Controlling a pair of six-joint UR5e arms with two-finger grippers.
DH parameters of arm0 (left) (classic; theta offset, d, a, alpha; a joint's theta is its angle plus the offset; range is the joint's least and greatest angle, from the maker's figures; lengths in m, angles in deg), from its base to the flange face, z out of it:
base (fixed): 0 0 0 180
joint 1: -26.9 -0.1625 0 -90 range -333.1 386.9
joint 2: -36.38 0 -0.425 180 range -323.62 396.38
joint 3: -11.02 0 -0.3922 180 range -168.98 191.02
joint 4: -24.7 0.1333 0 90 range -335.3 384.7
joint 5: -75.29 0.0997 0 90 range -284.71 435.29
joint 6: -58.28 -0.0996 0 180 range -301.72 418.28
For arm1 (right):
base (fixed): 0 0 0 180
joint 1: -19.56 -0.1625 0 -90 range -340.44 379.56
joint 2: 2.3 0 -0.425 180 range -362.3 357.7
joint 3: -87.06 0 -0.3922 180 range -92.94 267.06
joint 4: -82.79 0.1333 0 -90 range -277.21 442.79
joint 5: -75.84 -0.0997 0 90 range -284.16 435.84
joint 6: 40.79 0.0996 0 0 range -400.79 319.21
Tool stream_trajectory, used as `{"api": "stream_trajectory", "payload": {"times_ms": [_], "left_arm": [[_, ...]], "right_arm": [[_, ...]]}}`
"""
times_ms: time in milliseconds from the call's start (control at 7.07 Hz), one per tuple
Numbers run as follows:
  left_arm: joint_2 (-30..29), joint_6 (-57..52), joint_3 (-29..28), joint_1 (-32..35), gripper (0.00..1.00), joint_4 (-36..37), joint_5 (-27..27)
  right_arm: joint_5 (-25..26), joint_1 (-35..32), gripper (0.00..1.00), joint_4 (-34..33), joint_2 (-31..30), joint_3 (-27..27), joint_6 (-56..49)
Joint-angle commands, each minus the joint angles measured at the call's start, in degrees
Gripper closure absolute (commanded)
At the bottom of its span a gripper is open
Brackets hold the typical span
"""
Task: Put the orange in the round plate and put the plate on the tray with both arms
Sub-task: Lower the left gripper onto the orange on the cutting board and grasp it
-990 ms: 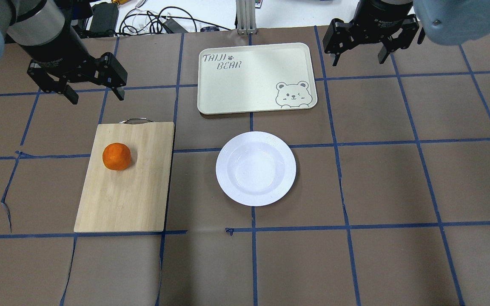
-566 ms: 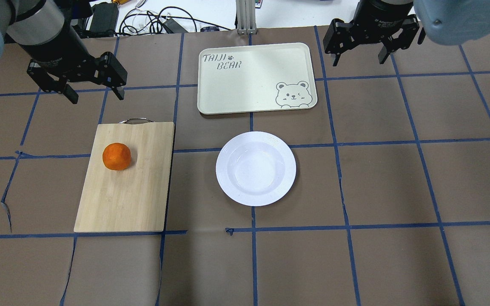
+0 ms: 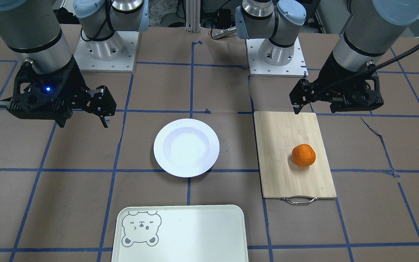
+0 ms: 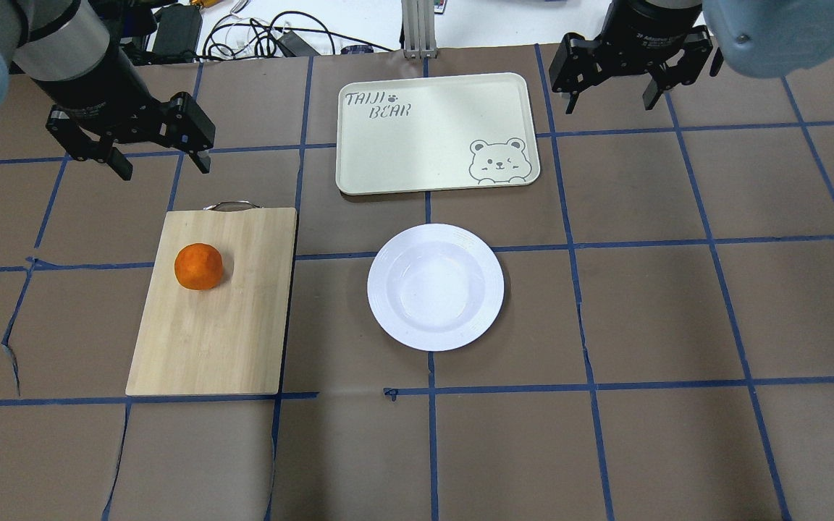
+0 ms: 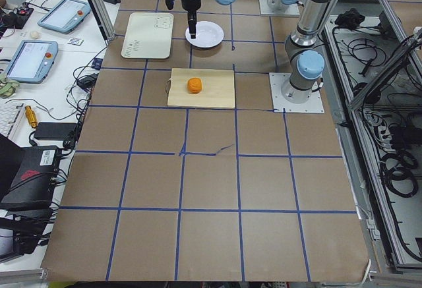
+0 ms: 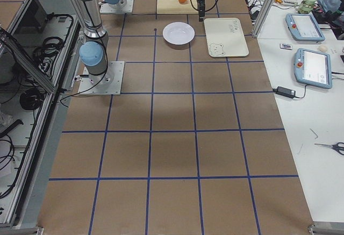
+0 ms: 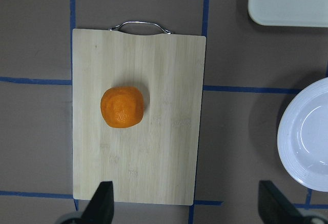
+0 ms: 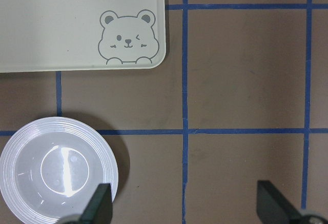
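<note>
The orange belongs in the plate. My left gripper should go to the bamboo cutting board next and close around the middle of the orange (image 3: 304, 155) (image 7: 122, 107).
The orange (image 4: 198, 266) lies on a bamboo cutting board at the table's left, apart from both grippers. The empty round white plate (image 4: 435, 286) sits mid-table on the brown paper. Beyond it lies the pale tray (image 4: 435, 132) with a bear face in one corner, nothing on it. My left gripper (image 4: 163, 165) hangs open above the table beyond the board's handle end; its wrist view looks down on the orange (image 7: 122, 106). My right gripper (image 4: 612, 101) hangs open to the right of the tray, and its wrist view shows the plate (image 8: 56, 170) and the tray (image 8: 77, 24).
The bamboo cutting board (image 4: 229, 333) with a metal handle (image 4: 232, 205) lies left of the plate. Cables and a power brick (image 4: 258, 36) lie past the table's far edge. The arm bases (image 3: 104, 47) stand on the robot's side of the table.
My left gripper has shifted very slightly toward the cutting board. The right gripper, orange, plate and tray have not moved.
</note>
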Motion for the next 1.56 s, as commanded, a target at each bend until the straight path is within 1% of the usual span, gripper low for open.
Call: {"api": "stream_trajectory", "payload": {"times_ms": [0, 141, 283, 424, 566, 707, 848, 1414], "left_arm": [[-2.3, -0.7, 3.1, -3.8, 0.0, 4.0, 6.1], [-4.0, -0.6, 6.2, -6.5, 0.0, 5.7, 5.9], [-5.9, -0.5, 9.6, -8.5, 0.0, 9.3, 4.2], [-7.6, -0.7, 11.3, -8.6, 0.0, 14.5, 3.8], [-9.1, -0.8, 12.3, -8.6, 0.0, 17.7, 3.2], [-10.6, -1.3, 13.1, -8.6, 0.0, 17.8, -1.3], [-12.3, -2.1, 14.1, -8.7, 0.0, 19.5, -4.2], [-17.7, -3.8, 14.6, -8.7, 0.0, 21.2, -4.3]], "right_arm": [[-0.1, 0.0, 0.0, -0.5, -0.1, -0.7, 0.0], [-0.1, 0.0, 0.0, -0.5, -0.1, -0.7, 0.0], [0.0, 0.0, 0.0, -0.5, -0.1, -0.7, 0.0], [0.0, 0.1, 0.0, -0.5, -0.1, -0.7, 0.0], [-0.1, 0.0, 0.0, -0.5, -0.1, -0.7, 0.0], [0.0, 0.0, 0.0, -0.5, -0.1, -0.7, 0.0], [-0.2, 0.0, 0.0, -0.5, -0.1, -0.7, 0.1], [-0.2, 0.0, 0.0, -0.4, -0.1, -0.7, 0.0]]}}
